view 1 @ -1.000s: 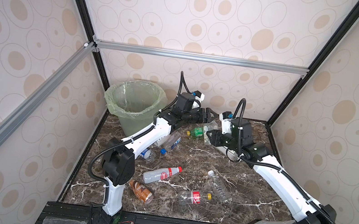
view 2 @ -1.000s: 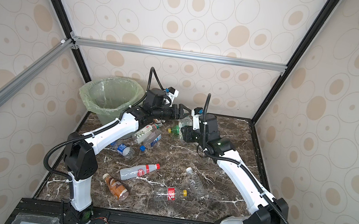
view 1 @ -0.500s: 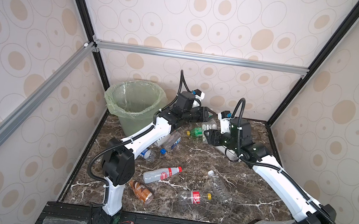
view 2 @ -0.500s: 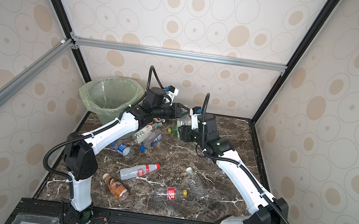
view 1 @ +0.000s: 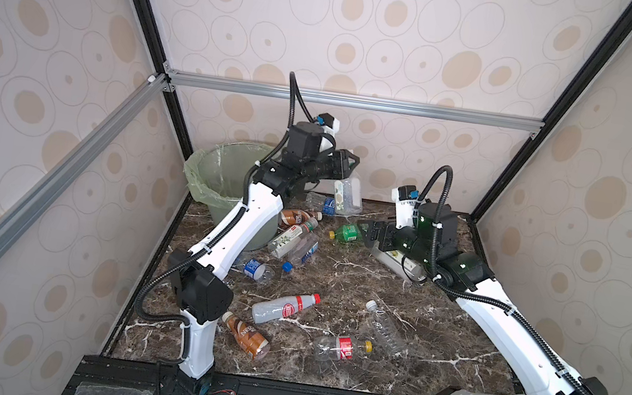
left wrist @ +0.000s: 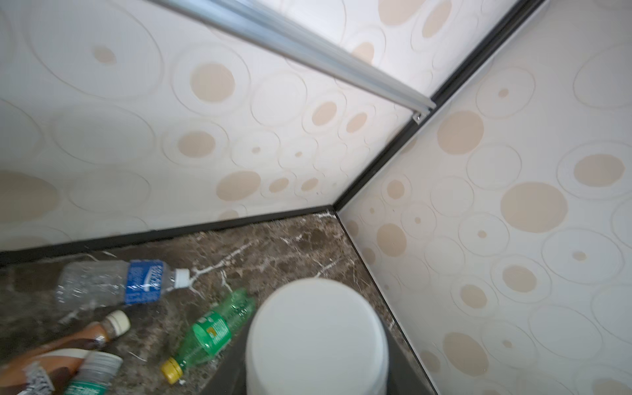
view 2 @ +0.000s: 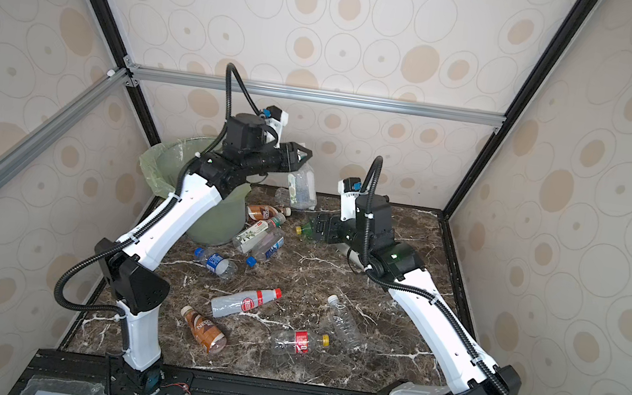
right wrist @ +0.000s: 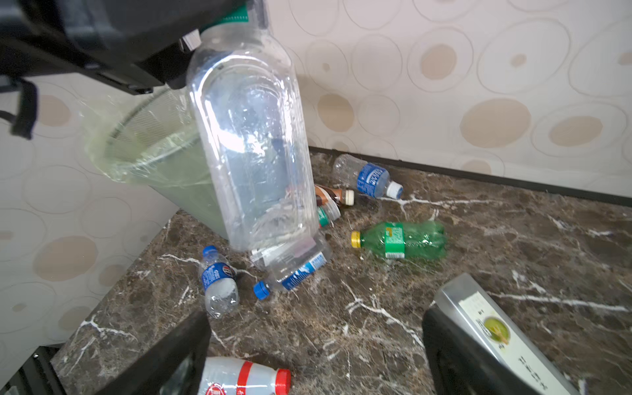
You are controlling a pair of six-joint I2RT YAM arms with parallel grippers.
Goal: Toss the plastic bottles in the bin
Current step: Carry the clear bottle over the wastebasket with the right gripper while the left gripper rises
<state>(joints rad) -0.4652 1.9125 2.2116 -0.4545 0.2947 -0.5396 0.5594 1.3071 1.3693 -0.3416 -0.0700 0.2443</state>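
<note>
Next, I release the large clear plastic bottle from my left gripper inside the bag-lined opening of the pale green bin (view 1: 241,171).
A large clear plastic bottle (view 1: 348,196) with a white cap (left wrist: 316,338) hangs neck-up from my left gripper (view 1: 346,165), which is shut on its neck, raised just right of the bin (view 1: 220,176). The bin is a pale green bucket with a bag folded over its rim. In the right wrist view the bottle (right wrist: 253,136) hangs in front of the bin (right wrist: 150,154). My right gripper (view 1: 368,231) stands open and empty, high over the table beside a green bottle (view 1: 347,233). Several more bottles lie on the table.
A flat white carton (view 1: 402,261) lies under the right wrist. Bottles lie clustered by the bin (view 1: 294,237), one with a blue label (view 1: 258,270) and a red-capped one (view 1: 284,307). Near the front lie a brown one (view 1: 246,335) and a crushed clear one (view 1: 386,328).
The two grippers were together at the clear bottle. The left one has shut on it and lifted it. The right one has opened and drawn back.
</note>
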